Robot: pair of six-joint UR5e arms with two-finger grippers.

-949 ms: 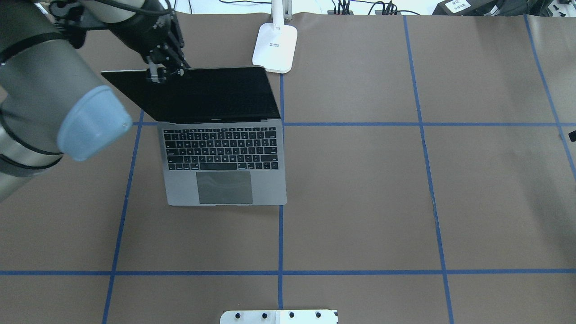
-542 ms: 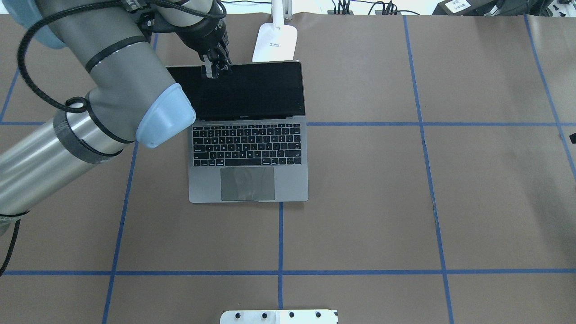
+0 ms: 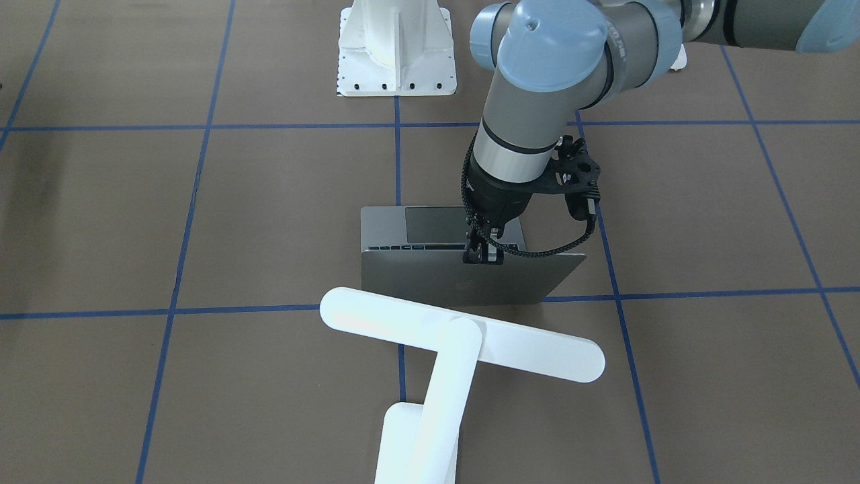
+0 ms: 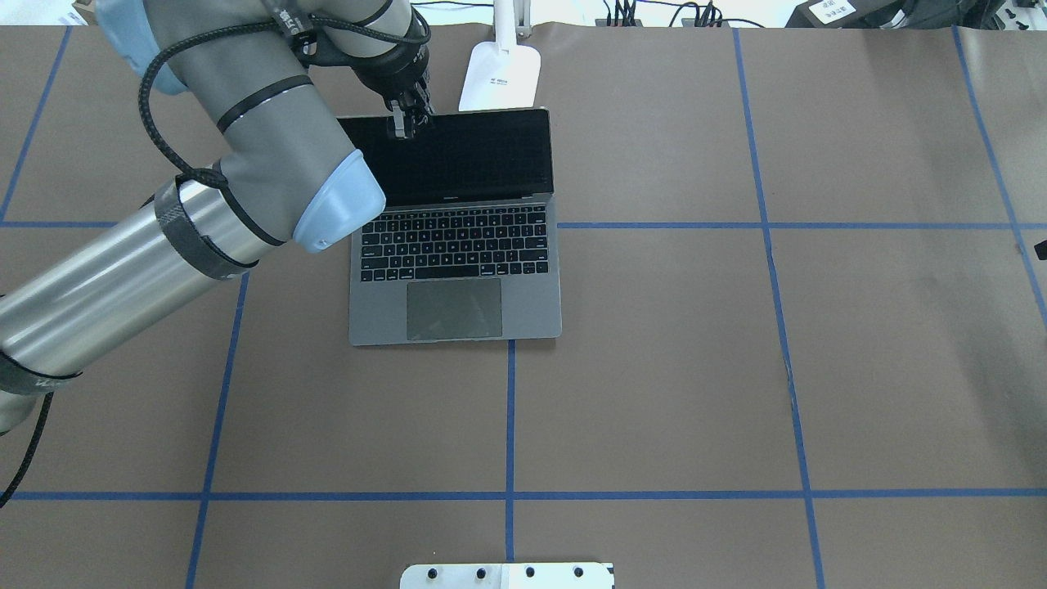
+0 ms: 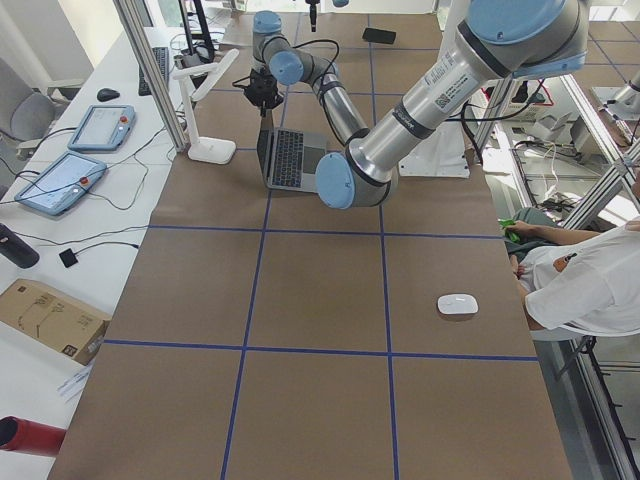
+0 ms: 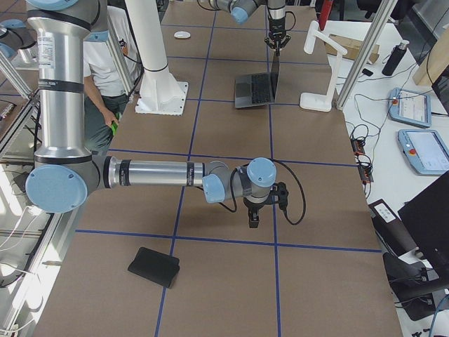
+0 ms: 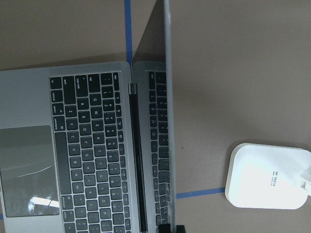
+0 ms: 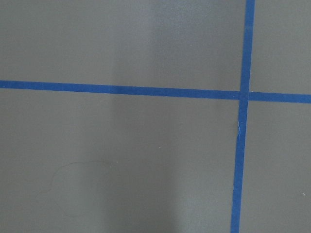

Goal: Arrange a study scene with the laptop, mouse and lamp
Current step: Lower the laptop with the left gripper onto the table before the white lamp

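Observation:
Next, my left gripper lets go of the laptop lid once it leans back behind the keyboard, toward the white lamp [image 3: 479, 306].
The dark-grey laptop [image 4: 456, 286] stands open on the brown table, its lid near upright. My left gripper [image 4: 402, 124] is shut on the lid's top edge, left of its middle; it also shows in the front view [image 3: 482, 255]. The white lamp [image 3: 463, 336] stands just behind the laptop, its base [image 4: 501, 78] close to the lid. The white mouse [image 5: 457, 304] lies far off near the table's left end. My right gripper [image 6: 252, 221] hangs low over bare table, seen in the exterior right view and, small, at the top edge of the left view.
A white bolted pedestal [image 3: 396, 47] stands at the robot's side of the table. A flat black pad [image 6: 154, 267] lies near the table's right end. A seated operator [image 5: 580, 280] is beside the table. Tablets and cables lie beyond the far edge.
My left gripper has carried the laptop to the right by its lid, from the left grid square to straddle the centre line in front of the lamp base.

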